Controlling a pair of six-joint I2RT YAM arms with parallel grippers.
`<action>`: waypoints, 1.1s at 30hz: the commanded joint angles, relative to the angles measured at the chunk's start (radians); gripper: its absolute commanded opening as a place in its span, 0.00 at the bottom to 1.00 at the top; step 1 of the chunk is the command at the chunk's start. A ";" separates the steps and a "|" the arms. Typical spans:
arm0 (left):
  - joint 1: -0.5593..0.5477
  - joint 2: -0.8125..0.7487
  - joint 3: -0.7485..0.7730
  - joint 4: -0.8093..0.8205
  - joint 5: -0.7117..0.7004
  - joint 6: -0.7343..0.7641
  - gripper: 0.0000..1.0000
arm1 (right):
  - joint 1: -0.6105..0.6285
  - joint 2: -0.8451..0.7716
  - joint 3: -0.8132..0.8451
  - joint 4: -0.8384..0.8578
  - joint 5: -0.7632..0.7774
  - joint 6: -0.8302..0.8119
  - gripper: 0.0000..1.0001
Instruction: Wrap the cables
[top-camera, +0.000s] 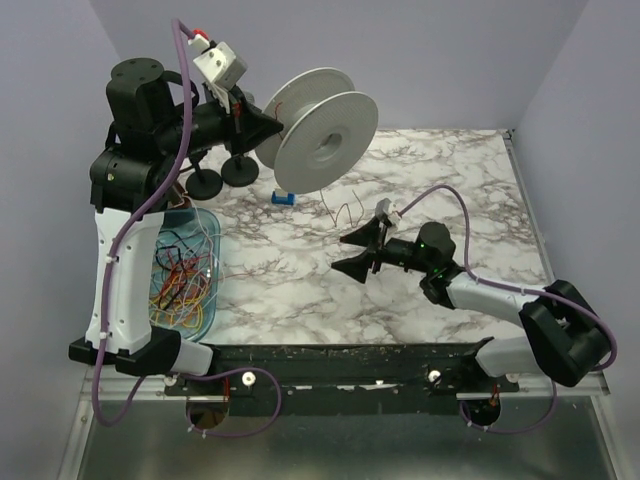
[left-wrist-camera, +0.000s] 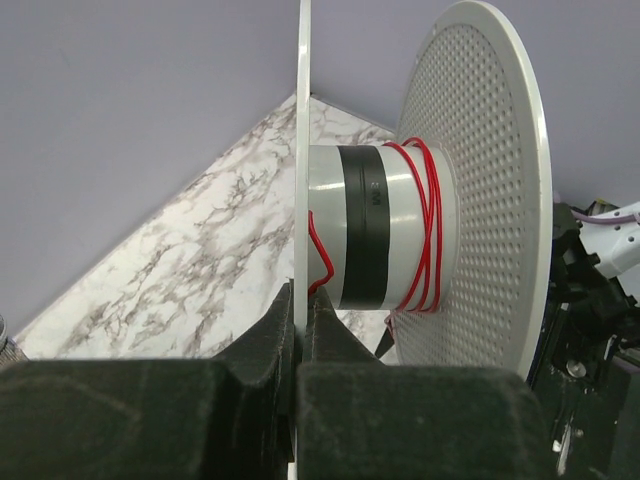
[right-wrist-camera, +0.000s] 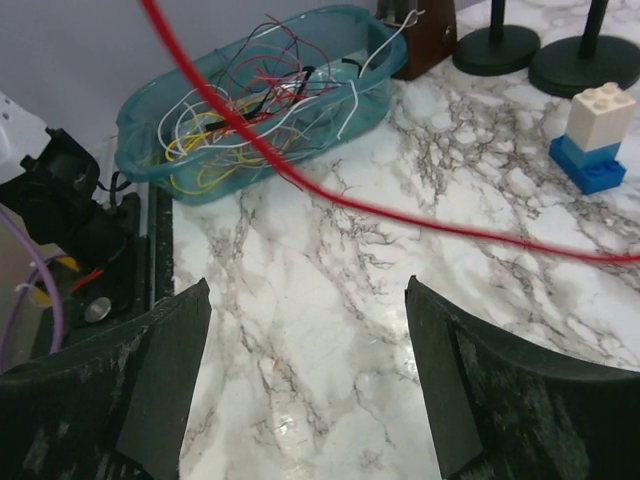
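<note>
The robot's right gripper needs to next close on the hanging loose end (top-camera: 336, 221) (right-wrist-camera: 315, 187) of the red cable, just below the spool, to pull the cable tight.
My left gripper (top-camera: 270, 128) is shut on the near flange of a pale grey spool (top-camera: 325, 130) and holds it above the back of the table. In the left wrist view the fingers (left-wrist-camera: 302, 300) clamp the thin flange, and a dark red cable (left-wrist-camera: 430, 220) is wound in a few turns round the spool's core (left-wrist-camera: 345, 225). The cable's loose end (top-camera: 345, 210) hangs down towards the table. My right gripper (top-camera: 352, 252) is open and empty over the marble top. In the right wrist view (right-wrist-camera: 307, 290) the red cable (right-wrist-camera: 330, 195) runs across beyond the fingertips, apart from them.
A teal bin (top-camera: 205, 225) at the left holds several loose cables (top-camera: 180, 285), also in the right wrist view (right-wrist-camera: 250, 110). A blue and white brick (top-camera: 283, 198) is beneath the spool, and two black round-based stands (top-camera: 225, 172) are to the left of the spool.
</note>
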 joint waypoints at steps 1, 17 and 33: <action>0.000 0.008 0.073 0.060 0.043 -0.046 0.00 | -0.003 -0.008 -0.009 0.163 0.054 -0.044 0.87; 0.000 0.019 0.112 0.060 0.032 -0.048 0.00 | 0.071 0.253 0.235 0.246 0.171 0.663 0.88; 0.000 0.017 0.130 0.065 0.040 -0.055 0.00 | 0.087 0.284 0.328 0.100 0.274 0.821 0.16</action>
